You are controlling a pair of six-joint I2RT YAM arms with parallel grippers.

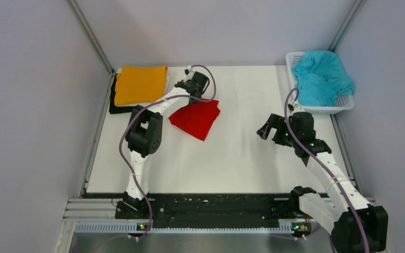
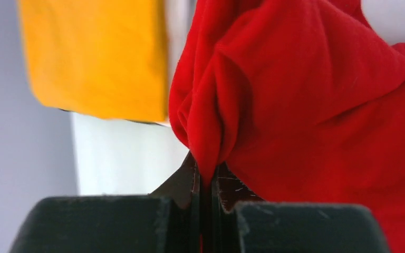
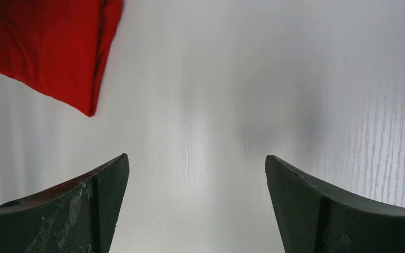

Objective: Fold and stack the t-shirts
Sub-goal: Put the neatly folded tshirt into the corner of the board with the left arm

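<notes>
The robot's left gripper needs to release the red t-shirt on top of the folded orange t-shirt (image 1: 141, 79) (image 2: 105, 47) in the far corner. Most of the red t-shirt now still lies tilted on the white table.
A folded red t-shirt (image 1: 196, 119) lies tilted, mostly on the white table, left of centre. My left gripper (image 1: 189, 96) is shut on its upper edge; the left wrist view shows the red cloth (image 2: 306, 100) pinched between the shut jaws. An orange t-shirt (image 1: 140, 84) lies folded on a stack at the far left corner, with a white layer and a black shirt (image 1: 117, 108) under it. A teal t-shirt (image 1: 321, 77) is crumpled in the basket. My right gripper (image 1: 266, 128) is open and empty over bare table, right of the red shirt (image 3: 52, 47).
The white perforated basket (image 1: 343, 104) stands at the far right corner. Grey walls close the table on three sides. The black rail (image 1: 216, 208) with both arm bases runs along the near edge.
</notes>
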